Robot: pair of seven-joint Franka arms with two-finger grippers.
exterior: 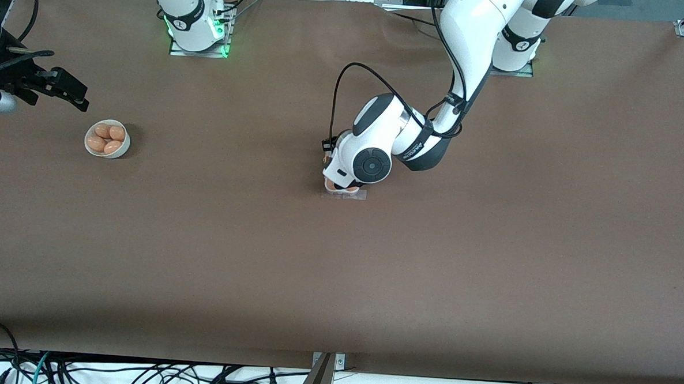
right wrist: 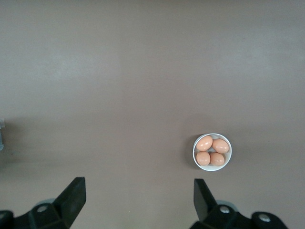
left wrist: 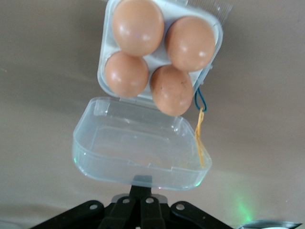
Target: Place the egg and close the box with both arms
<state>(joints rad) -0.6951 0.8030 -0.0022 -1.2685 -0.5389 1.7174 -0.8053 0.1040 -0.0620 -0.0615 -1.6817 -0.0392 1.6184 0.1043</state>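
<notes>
Next, my left gripper lets go of the transparent lid on top of the eggs in the box point(exterior: 342, 174) point(left wrist: 156, 56).
The box point(left wrist: 155, 59) sits mid-table, a clear carton with an egg point(left wrist: 138, 26) in every cell; I cannot tell which one is the task's egg. Its transparent lid point(left wrist: 138, 148) hangs open on the hinge, tilted toward my left gripper point(left wrist: 143, 183). That gripper is shut, with nothing between its fingers, and its tips touch the lid's free rim. In the front view the left arm's wrist covers most of the box point(exterior: 345, 193). My right gripper point(right wrist: 139, 198) waits open at the right arm's end of the table point(exterior: 75, 95), holding nothing.
A round white bowl point(exterior: 121, 149) with several more eggs stands at the right arm's end of the table, also seen in the right wrist view point(right wrist: 212, 169). An orange and blue string point(left wrist: 200, 138) dangles beside the box's hinge.
</notes>
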